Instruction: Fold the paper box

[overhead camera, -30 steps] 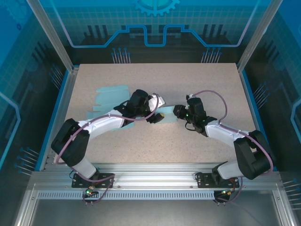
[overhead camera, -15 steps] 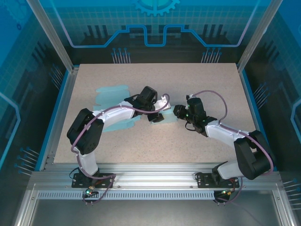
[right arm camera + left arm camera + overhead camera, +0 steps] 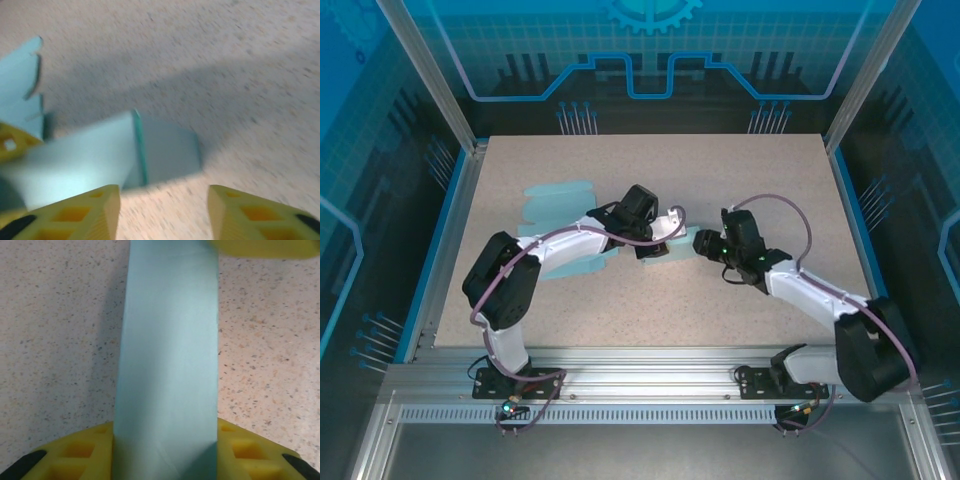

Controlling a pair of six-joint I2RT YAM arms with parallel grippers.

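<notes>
Next, my left gripper releases the paper box. It will leave it on the bare speckled table point(image 3: 719, 203) just behind my right gripper.
The paper box point(image 3: 560, 208) is a folded light-teal box lying on the speckled table, near the centre, apart from the flat teal pieces on the left. My left gripper point(image 3: 655, 243) is at the left end of the teal box near the centre. In the left wrist view a raised teal strip of the paper box point(image 3: 167, 365) fills the gap between the yellow fingers point(image 3: 75, 455), so my left gripper point(image 3: 165, 460) is shut on it. My right gripper point(image 3: 698, 243) faces it from the right and is open. In the right wrist view, nothing is between the fingertips of the right gripper point(image 3: 164, 210); the folded flap of the paper box point(image 3: 165, 147) lies just ahead.
The speckled table point(image 3: 720, 170) is bordered by blue strips and an aluminium frame point(image 3: 650, 385) along the near edge. Slanted frame posts point(image 3: 425, 75) rise at the back corners. Bare tabletop spreads behind and to the right of the arms.
The left arm reached right along the paper box and its jaws closed on the strip. The right gripper opened and drew slightly back to the right.
</notes>
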